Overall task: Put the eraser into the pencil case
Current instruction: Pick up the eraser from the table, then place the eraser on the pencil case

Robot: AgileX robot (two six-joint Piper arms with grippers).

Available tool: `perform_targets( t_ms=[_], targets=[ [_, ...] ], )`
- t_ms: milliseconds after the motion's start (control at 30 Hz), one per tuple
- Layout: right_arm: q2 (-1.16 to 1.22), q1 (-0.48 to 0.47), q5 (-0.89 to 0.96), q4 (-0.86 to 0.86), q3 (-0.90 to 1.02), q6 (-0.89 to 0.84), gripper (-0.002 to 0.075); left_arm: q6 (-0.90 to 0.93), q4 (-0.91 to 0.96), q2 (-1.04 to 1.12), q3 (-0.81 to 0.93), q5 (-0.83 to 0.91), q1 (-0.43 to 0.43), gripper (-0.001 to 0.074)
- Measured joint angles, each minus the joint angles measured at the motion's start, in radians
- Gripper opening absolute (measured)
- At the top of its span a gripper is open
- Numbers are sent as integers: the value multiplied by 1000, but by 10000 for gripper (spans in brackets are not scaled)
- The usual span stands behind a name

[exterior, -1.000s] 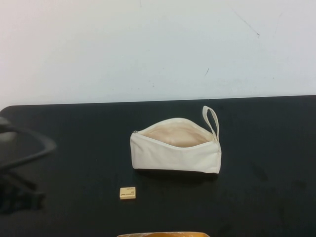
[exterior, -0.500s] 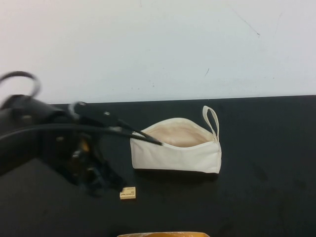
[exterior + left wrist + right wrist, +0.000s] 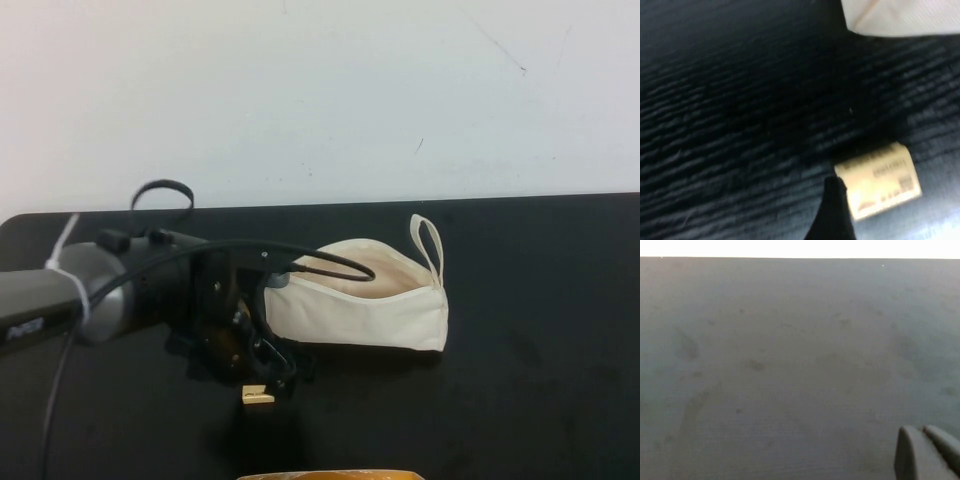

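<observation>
I need to next close my left gripper on the pale yellow eraser (image 3: 258,394) (image 3: 878,180) in front of the pencil case, because it belongs inside the case.
The eraser (image 3: 259,397) is a tiny pale yellow block on the black table, in front of the pencil case's left end. The cream-white pencil case (image 3: 370,308) lies mid-table with its zip open, showing beige lining, and its loop strap (image 3: 427,240) is at the right end. My left gripper (image 3: 262,384) hangs right over the eraser and hides part of it. In the left wrist view the eraser (image 3: 881,181) lies on the table with one dark fingertip (image 3: 836,210) touching its side; the other finger is out of frame. A corner of the case (image 3: 900,17) shows there too. My right gripper (image 3: 929,452) hovers over bare table, fingers together.
The left arm (image 3: 110,290) and its cables (image 3: 300,255) reach across the table's left half, and a cable arcs over the case's open mouth. An orange-yellow object (image 3: 330,474) peeks in at the front edge. A white wall rises behind the table.
My left arm has swung in from the left and come down; its gripper went from the table's left side to right over the eraser. The case and eraser have not moved.
</observation>
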Motion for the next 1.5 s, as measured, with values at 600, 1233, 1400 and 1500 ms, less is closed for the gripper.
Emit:
perform_targets(
  t_ms=[600,1233,1400,1500],
  targets=[
    [0,0,0,0,0,0,-1,-30,23,73,-12,-35,0,290],
    [0,0,0,0,0,0,0,63,8,-239,-51,-235,0,290],
    [0,0,0,0,0,0,-1,72,-51,-198,-54,-398,-3,290],
    [0,0,0,0,0,0,-1,98,-53,-159,-54,-438,-22,290]
  ],
)
